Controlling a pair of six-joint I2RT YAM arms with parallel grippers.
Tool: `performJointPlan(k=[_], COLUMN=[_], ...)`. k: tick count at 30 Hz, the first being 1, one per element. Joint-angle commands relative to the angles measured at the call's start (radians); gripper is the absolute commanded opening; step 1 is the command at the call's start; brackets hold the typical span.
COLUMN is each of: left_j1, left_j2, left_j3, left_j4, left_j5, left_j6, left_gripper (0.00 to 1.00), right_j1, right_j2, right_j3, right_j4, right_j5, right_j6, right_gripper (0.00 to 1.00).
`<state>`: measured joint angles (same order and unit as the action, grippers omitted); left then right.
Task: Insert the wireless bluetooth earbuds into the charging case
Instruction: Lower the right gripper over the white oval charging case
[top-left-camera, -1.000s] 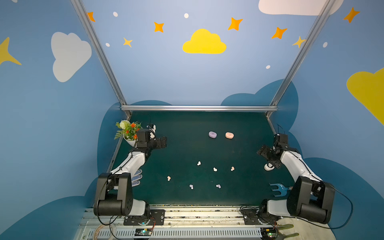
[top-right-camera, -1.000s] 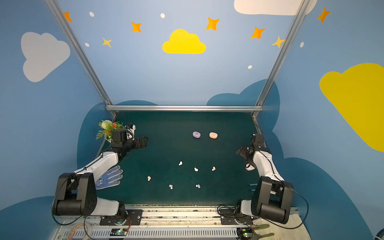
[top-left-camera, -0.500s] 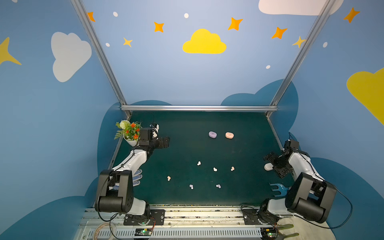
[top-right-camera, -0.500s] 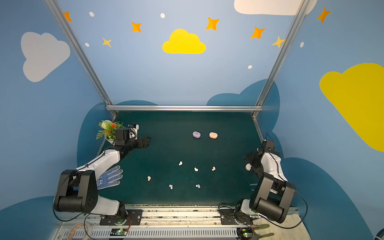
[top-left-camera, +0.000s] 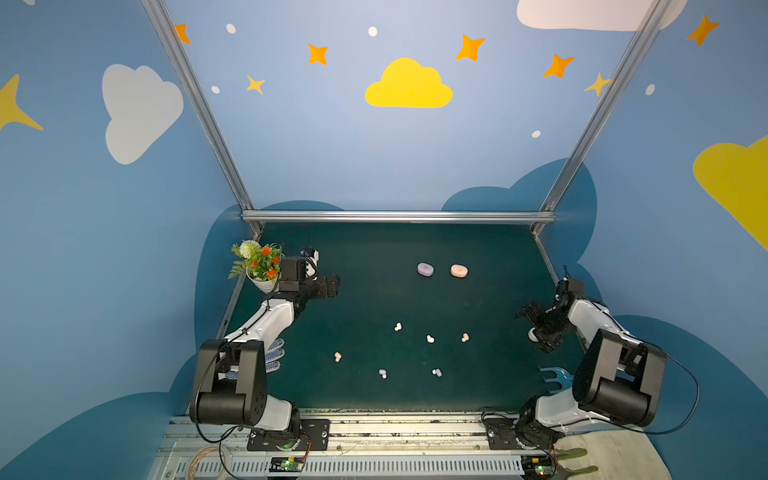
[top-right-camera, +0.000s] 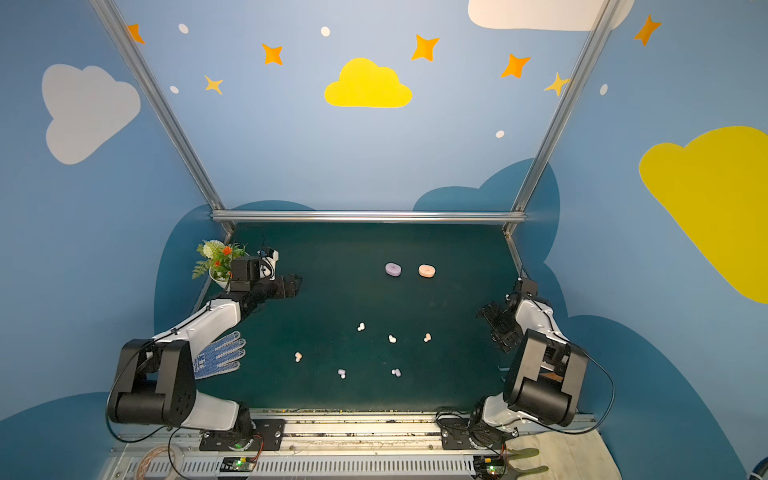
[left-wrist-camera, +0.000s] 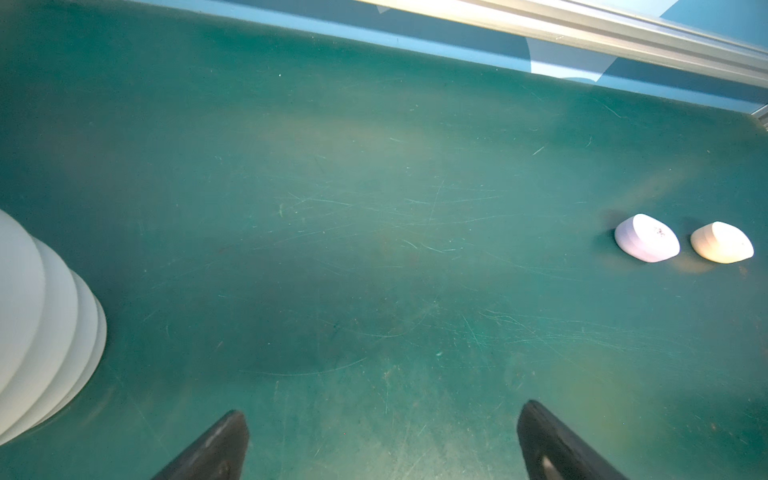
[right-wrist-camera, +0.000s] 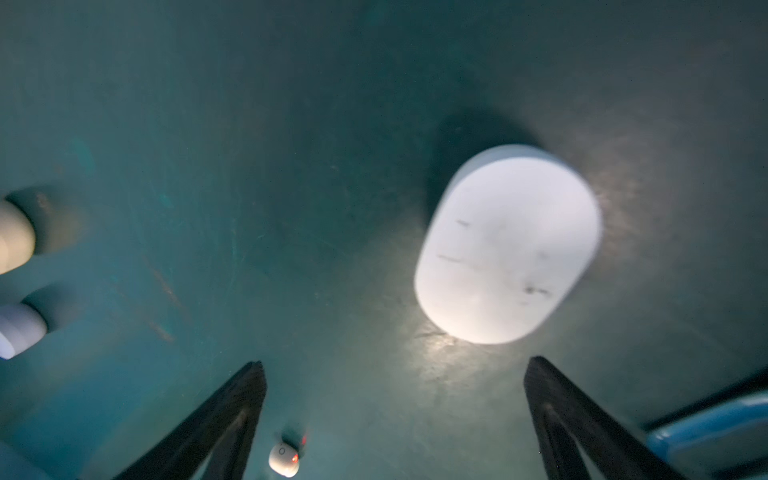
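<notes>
Next, my right gripper closes on the rounded ends (top-left-camera: 533, 335) (right-wrist-camera: 508, 244) of the white case, so that it holds the case across its length.
Several tiny earbuds lie loose on the green mat (top-left-camera: 374, 299): white (top-left-camera: 398, 326) (top-left-camera: 430, 338), peach (top-left-camera: 465, 337) (top-left-camera: 337, 356), lavender (top-left-camera: 382, 373) (top-left-camera: 436, 372). A closed lavender charging case (top-left-camera: 425, 269) and a peach one (top-left-camera: 459, 270) sit farther back. A closed white case (top-left-camera: 532, 333) (right-wrist-camera: 509, 245) lies at the right edge. My right gripper (top-left-camera: 535, 327) (right-wrist-camera: 397, 363) hovers over it, open and empty. A peach earbud (right-wrist-camera: 284, 459) shows between its fingers. My left gripper (top-left-camera: 332, 286) (left-wrist-camera: 382, 411) is open and empty at the back left, far from both rear cases (left-wrist-camera: 647, 237).
A potted flower plant (top-left-camera: 259, 266) stands right behind the left arm, its white pot (left-wrist-camera: 41, 324) close to the left fingers. A dotted blue glove (top-right-camera: 220, 353) lies under that arm. A blue fork-like tool (top-left-camera: 555, 376) lies near the right arm's base.
The right gripper swung out toward the right wall, then came back over the white case. The left gripper edged slightly toward the middle. Cases and earbuds have not moved.
</notes>
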<state>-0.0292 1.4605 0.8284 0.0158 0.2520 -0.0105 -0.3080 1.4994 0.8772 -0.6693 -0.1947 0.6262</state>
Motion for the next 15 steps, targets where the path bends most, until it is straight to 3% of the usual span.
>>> performJointPlan(k=[1,8,15], left_j1=[-0.006,-0.009,-0.015], left_j2=[0.007,0.014,0.01], left_j3=[0.029,0.035,0.037], left_j4=[-0.019,-0.032,-0.045], left_j5=[-0.013,-0.018,-0.026], left_j6=[0.02,0.026,0.041], left_gripper=[1.0,1.0,1.0], right_j1=[0.028,0.064,0.064], right_j2=[0.017,0.062,-0.004], right_j3=[0.019,0.078,0.046], right_j4=[0.034,0.014,-0.105], right_j5=[-0.017,0.029,0.047], right_j6=[0.036,0.01,0.03], right_gripper=[0.96,0.96,0.96])
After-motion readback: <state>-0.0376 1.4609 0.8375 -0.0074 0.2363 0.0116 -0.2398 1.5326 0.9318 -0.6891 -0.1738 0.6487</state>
